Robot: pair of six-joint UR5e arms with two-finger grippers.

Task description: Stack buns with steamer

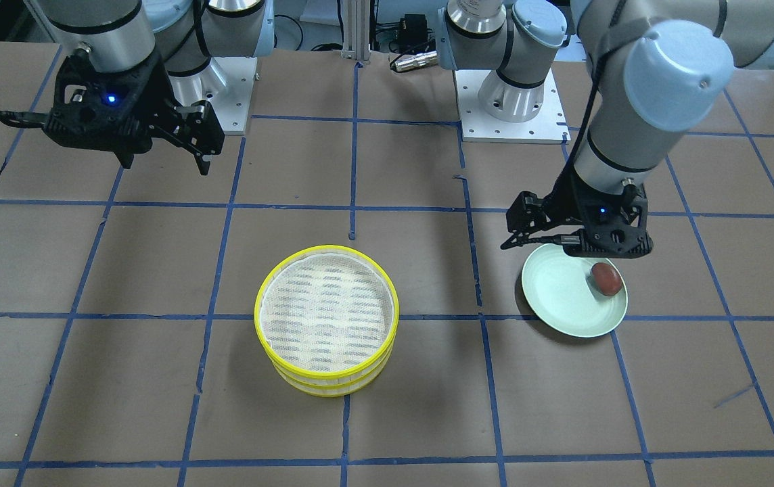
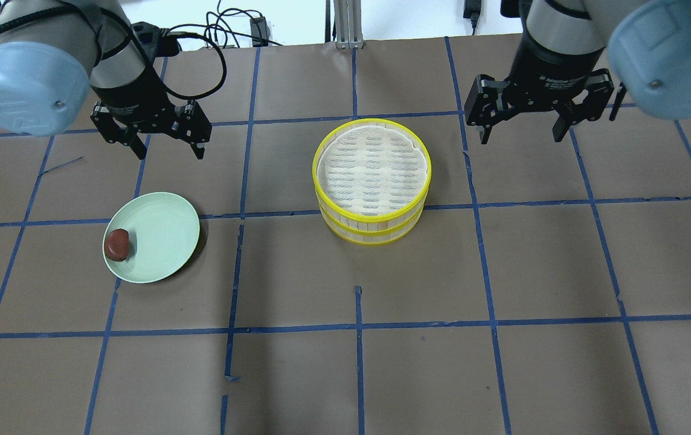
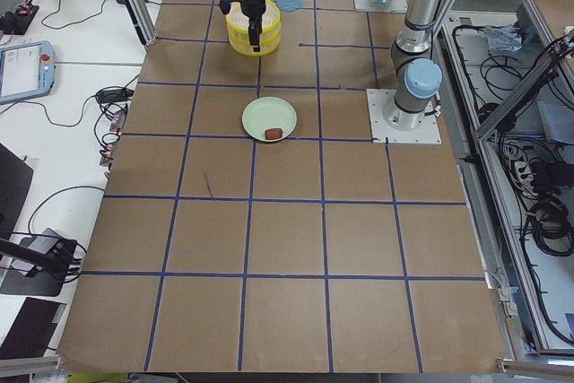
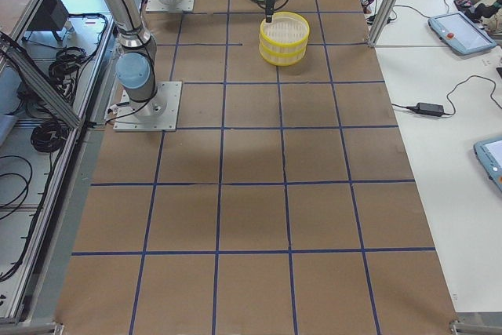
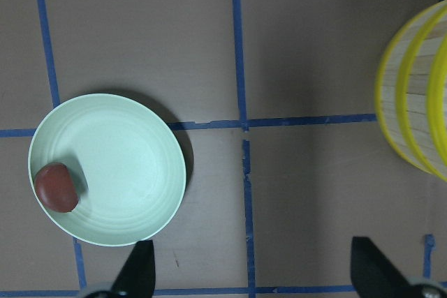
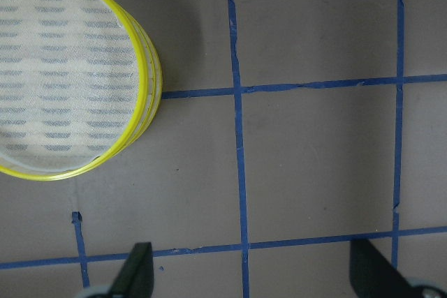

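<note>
Next, my left gripper should go to the reddish-brown bun on the pale green plate and close across the bun's middle (image 1: pixel 606 279) (image 5: pixel 56 188).
A glossy reddish-brown bun (image 2: pixel 118 244) lies on a pale green plate (image 2: pixel 164 235) on the robot's left; both also show in the left wrist view, the bun (image 5: pixel 57 187) at the plate's (image 5: pixel 119 165) left edge. The white bun is out of view. The yellow-rimmed steamer (image 2: pixel 369 226), two stacked tiers with an empty cloth liner on top, stands mid-table. My left gripper (image 2: pixel 169 151) is open and empty, hovering above the table beside the plate. My right gripper (image 2: pixel 522 130) is open and empty, hovering to the steamer's right.
The brown table mat (image 2: pixel 357 374) carries a grid of blue tape lines. Both arm bases (image 1: pixel 515 101) stand at the robot's edge of the table. Cables and a power brick (image 4: pixel 430 107) lie off the mat on a side bench.
</note>
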